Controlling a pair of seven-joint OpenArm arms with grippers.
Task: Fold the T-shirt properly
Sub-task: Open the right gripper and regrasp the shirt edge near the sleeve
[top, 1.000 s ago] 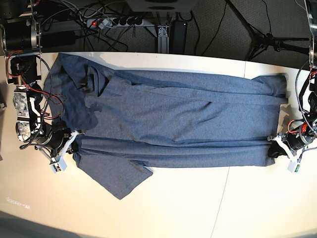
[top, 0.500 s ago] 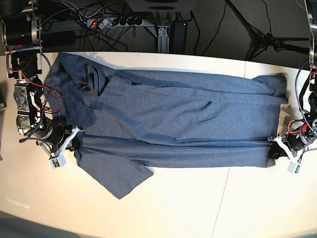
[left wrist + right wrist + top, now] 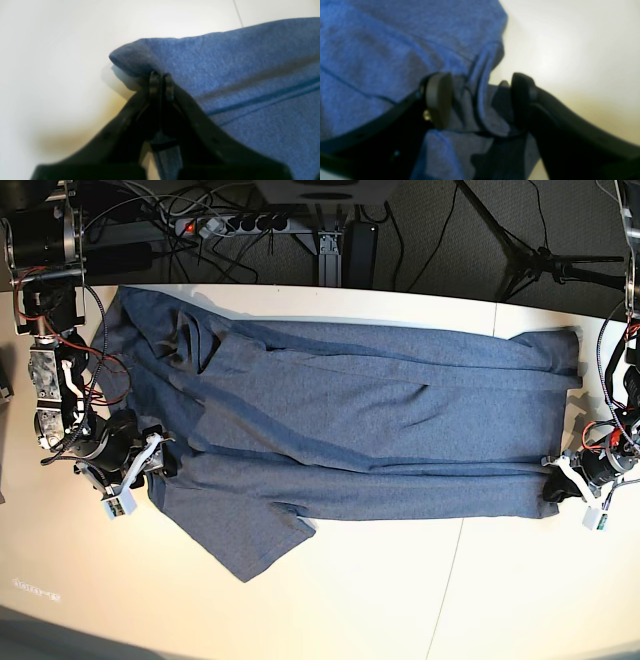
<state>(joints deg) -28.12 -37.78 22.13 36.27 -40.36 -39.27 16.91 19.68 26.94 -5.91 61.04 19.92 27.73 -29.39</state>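
Observation:
I need to move my right gripper off the T-shirt's end corner and pinch the sleeve's base (image 3: pixel 222 505) before lifting the T-shirt's folded edge, because the sleeve sticks out past that edge.
The blue-grey T-shirt (image 3: pixel 360 420) lies lengthways across the white table (image 3: pixel 400 600), its long sides folded in and one sleeve (image 3: pixel 245 535) sticking out toward the front. At the shirt's right end, my left gripper (image 3: pixel 553 483) is shut on a corner of the cloth; the left wrist view shows the fingertips (image 3: pixel 161 83) pinched together on the T-shirt (image 3: pixel 250 75). At the left end, my right gripper (image 3: pixel 152 460) stands open. In the right wrist view its pads (image 3: pixel 438 98) sit apart, with a loose ridge of the T-shirt (image 3: pixel 482 105) between them.
Behind the table's far edge are a power strip (image 3: pixel 235 223), cables and a dark stand (image 3: pixel 555 265) on the floor. A thin seam (image 3: pixel 445 590) runs across the tabletop at the front right. Red-wired arm links (image 3: pixel 55 380) stand by the shirt's left end.
My right gripper has opened and let go of the shirt's left edge, which has settled onto the table. The left gripper keeps its hold and has not moved.

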